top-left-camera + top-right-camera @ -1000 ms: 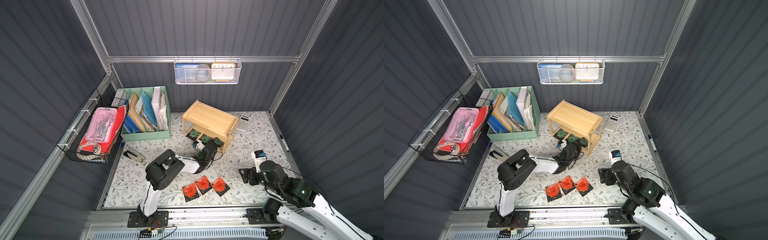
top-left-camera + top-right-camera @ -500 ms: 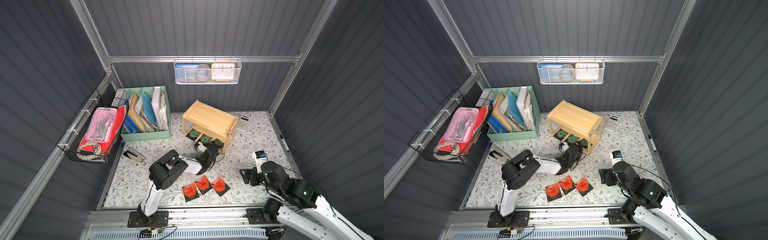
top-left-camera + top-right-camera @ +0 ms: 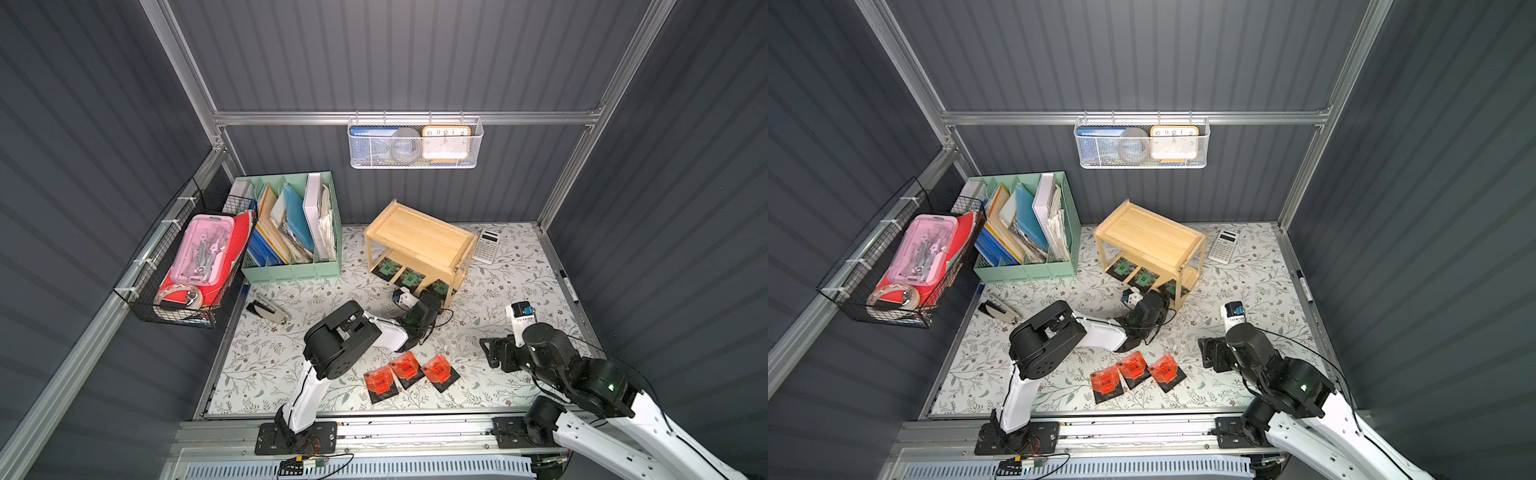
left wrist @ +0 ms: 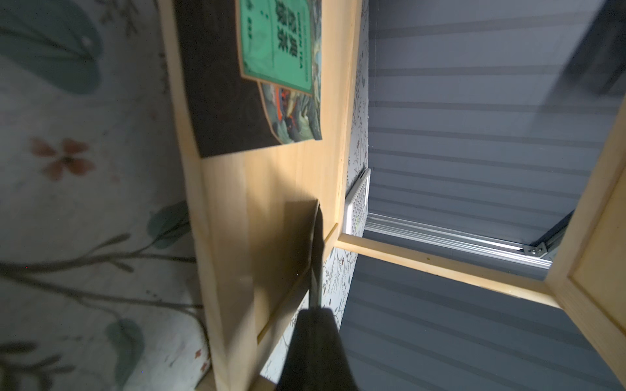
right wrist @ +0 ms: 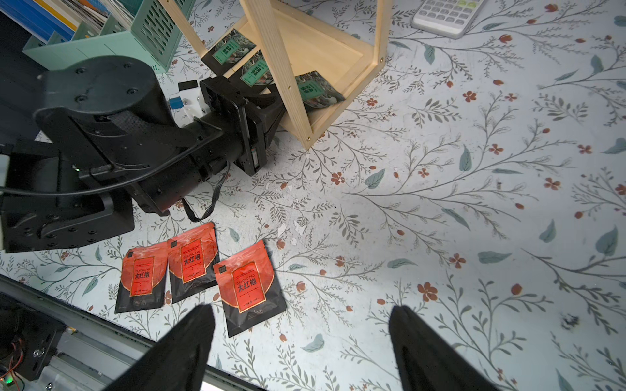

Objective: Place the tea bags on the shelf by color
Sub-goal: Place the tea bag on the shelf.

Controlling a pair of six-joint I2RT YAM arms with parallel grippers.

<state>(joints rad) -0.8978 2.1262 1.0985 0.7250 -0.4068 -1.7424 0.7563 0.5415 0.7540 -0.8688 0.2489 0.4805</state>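
The robot's left gripper needs to release the third green tea bag on the lower level's bare end (image 3: 436, 288) (image 4: 277, 264), next to the other green ones.
The wooden shelf (image 3: 415, 237) (image 3: 1150, 237) stands at the back of the mat. Two green tea bags (image 3: 387, 266) (image 3: 411, 277) lie on its lower tier. My left gripper (image 3: 430, 297) (image 4: 315, 309) is at that tier's right end. It is shut on a third green tea bag (image 4: 316, 254) (image 5: 318, 89), which is seen edge-on in the left wrist view. Three red tea bags (image 3: 379, 382) (image 3: 405, 368) (image 3: 437, 370) lie in a row on the mat near the front edge. My right gripper (image 5: 303, 315) (image 3: 492, 353) hovers open and empty just right of them.
A mint-green file organizer (image 3: 291, 232) stands left of the shelf, and a calculator (image 3: 488, 246) lies to the shelf's right. A stapler (image 3: 268, 309) lies at the mat's left edge and a marker (image 3: 568, 286) at its right edge. Wire baskets (image 3: 191, 266) (image 3: 415, 143) hang on the walls.
My left gripper has shifted slightly right along the shelf's lower tier with the green tea bag. The right arm has barely moved.
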